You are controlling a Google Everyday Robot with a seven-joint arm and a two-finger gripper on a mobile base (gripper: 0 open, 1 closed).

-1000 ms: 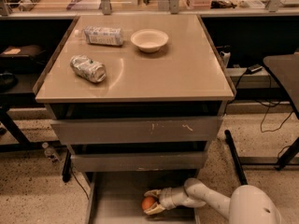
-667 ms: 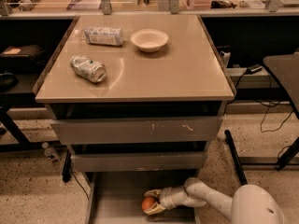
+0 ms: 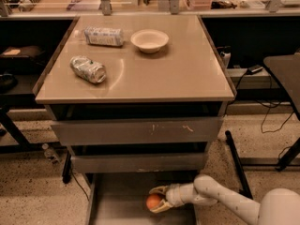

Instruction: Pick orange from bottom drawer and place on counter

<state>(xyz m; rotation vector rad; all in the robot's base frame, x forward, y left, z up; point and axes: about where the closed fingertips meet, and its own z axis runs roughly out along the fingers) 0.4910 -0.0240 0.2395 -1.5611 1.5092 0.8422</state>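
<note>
The orange bulges past my fingertips, so next it will slip out and roll toward the cabinet, and I will need to open wide and reach for the orange (image 3: 156, 200) again before lifting.
The orange (image 3: 153, 202) is small, round and bright, and lies in the open bottom drawer (image 3: 119, 201), a shallow grey tray at the foot of the cabinet. My gripper (image 3: 158, 199) reaches in from the right on a white arm. Its pale fingers (image 3: 160, 190) sit above and below the orange and close around it. The orange sits low over the drawer floor; I cannot tell whether it rests on it. The counter (image 3: 183, 69) is the broad tan top of the cabinet, well above the gripper.
On the counter stand a white bowl (image 3: 149, 40), a crushed can (image 3: 88, 69) and a clear plastic bottle, both on their sides. Two wider grey drawers (image 3: 136, 131) hang above the bottom drawer. A dark chair (image 3: 283, 74) and cables are to the right.
</note>
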